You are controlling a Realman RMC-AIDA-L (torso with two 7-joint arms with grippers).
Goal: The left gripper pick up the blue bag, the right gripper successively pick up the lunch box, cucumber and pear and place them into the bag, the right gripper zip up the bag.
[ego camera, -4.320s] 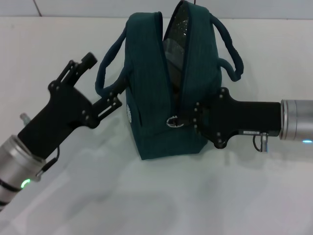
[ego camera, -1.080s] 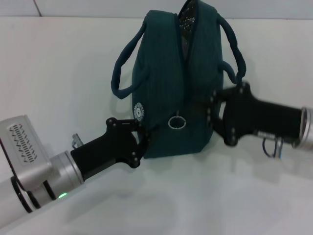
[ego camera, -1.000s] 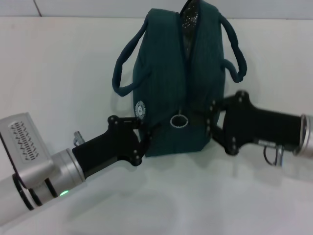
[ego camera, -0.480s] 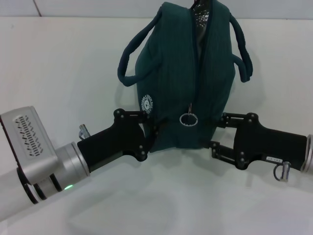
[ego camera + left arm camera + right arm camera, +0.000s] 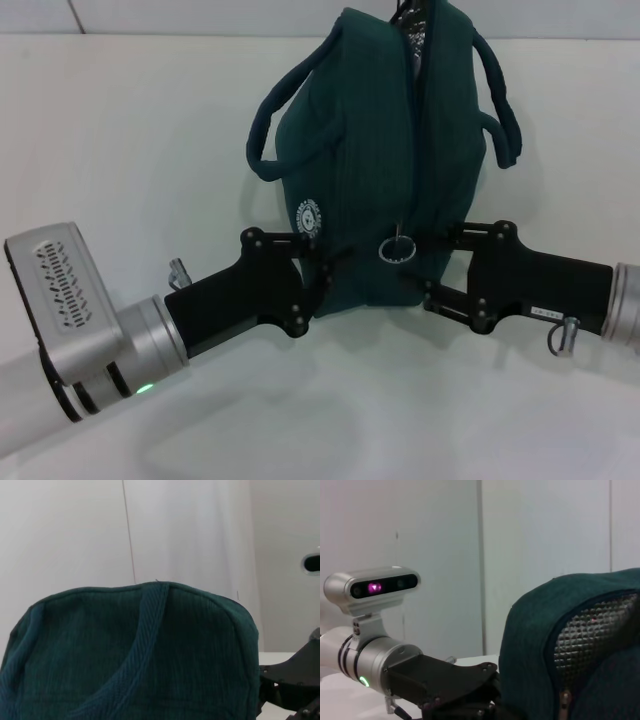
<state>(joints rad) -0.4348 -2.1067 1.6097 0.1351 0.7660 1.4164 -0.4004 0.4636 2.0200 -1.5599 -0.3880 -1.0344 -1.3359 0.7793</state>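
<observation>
My right gripper needs to close, grip the ring's near edge (image 5: 413,247) just beyond its fingers, and draw it toward the bag's top.
The blue bag (image 5: 370,150) stands upright in the middle of the head view, its handles hanging at either side. Its zipper runs down to a silver ring pull (image 5: 395,248), and silver lining (image 5: 412,20) shows in a gap at the top. My left gripper (image 5: 322,268) is shut on the bag's lower left corner. My right gripper (image 5: 425,265) is open at the lower right side, its fingertips close beside the ring pull. In the right wrist view the bag (image 5: 540,645) shows its lining (image 5: 600,625). The lunch box, cucumber and pear are out of view.
The white table (image 5: 140,130) spreads around the bag, with a white wall behind it. In the left wrist view the bag (image 5: 130,650) fills the lower half. The left arm's wrist camera (image 5: 375,587) shows in the right wrist view.
My left gripper left the handle side and took the bag's lower corner; the bag shifted right and narrowed along its zipper. My right gripper drew back, then came in near the ring pull.
</observation>
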